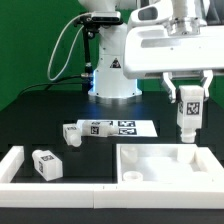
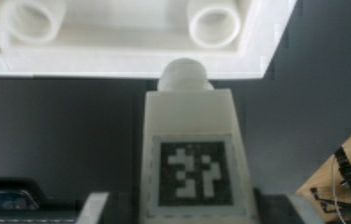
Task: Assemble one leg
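Note:
The robot's gripper should put the leg down upright on the large white panel's front corner [image 1: 204, 178], farthest from the marker board.
My gripper [image 1: 188, 100] is shut on a leg [image 1: 189, 112], a small white block-peg with a square tag marker on its face. It holds the leg upright, peg end down, well above the front right corner of the large white panel [image 1: 165, 165]. In the wrist view the leg [image 2: 190, 140] runs from the gripper [image 2: 190, 207] toward the panel [image 2: 127, 50], its rounded tip near the panel's edge, between two round recesses. The tip does not touch the panel.
A second leg [image 1: 46, 164] lies inside the white border bars [image 1: 14, 162] at the exterior view's left. A third leg [image 1: 72, 132] lies by the marker board [image 1: 118, 127]. The robot base [image 1: 112, 70] stands behind.

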